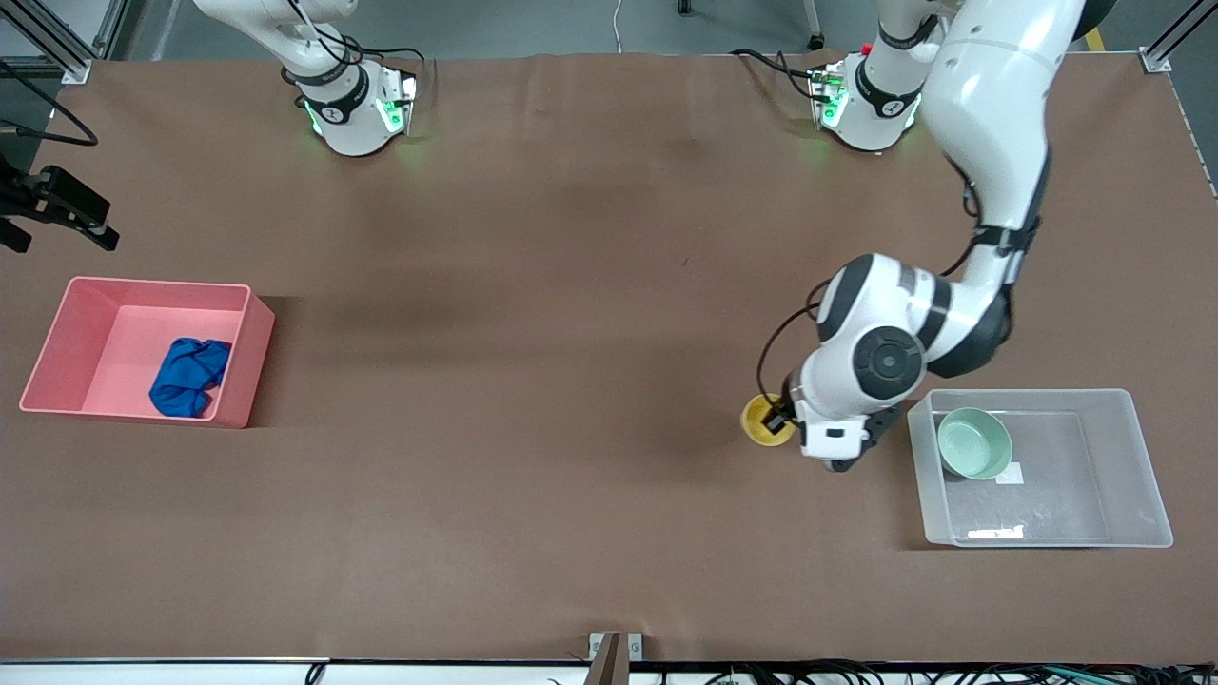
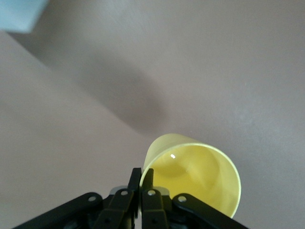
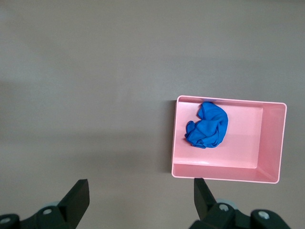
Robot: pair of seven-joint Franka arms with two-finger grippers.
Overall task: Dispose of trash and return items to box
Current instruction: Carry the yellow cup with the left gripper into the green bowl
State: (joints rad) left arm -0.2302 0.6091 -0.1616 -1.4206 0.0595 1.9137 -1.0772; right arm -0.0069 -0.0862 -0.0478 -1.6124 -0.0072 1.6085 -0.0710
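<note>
My left gripper needs to let go of the yellow cup inside the mint-green bowl (image 1: 978, 443) that sits in the clear box.
My left gripper (image 1: 778, 419) is shut on the rim of the yellow cup (image 1: 763, 420), over the table just beside the clear box (image 1: 1137, 476), on the side toward the right arm's end. In the left wrist view its fingers (image 2: 135, 177) pinch the cup's wall (image 2: 200, 171), one inside and one outside. The mint-green bowl (image 1: 973, 442) sits in the box. The blue cloth (image 1: 188, 378) lies in the pink bin (image 1: 57, 333). My right gripper (image 3: 140, 187) is open and empty, high over the table beside the pink bin (image 3: 274, 143), which holds the cloth (image 3: 207, 125).
The pink bin stands at the right arm's end of the brown table, the clear box at the left arm's end. A white label (image 1: 1011, 473) lies on the box's bottom. My open right gripper juts in at the left edge of the front view, behind the pink bin.
</note>
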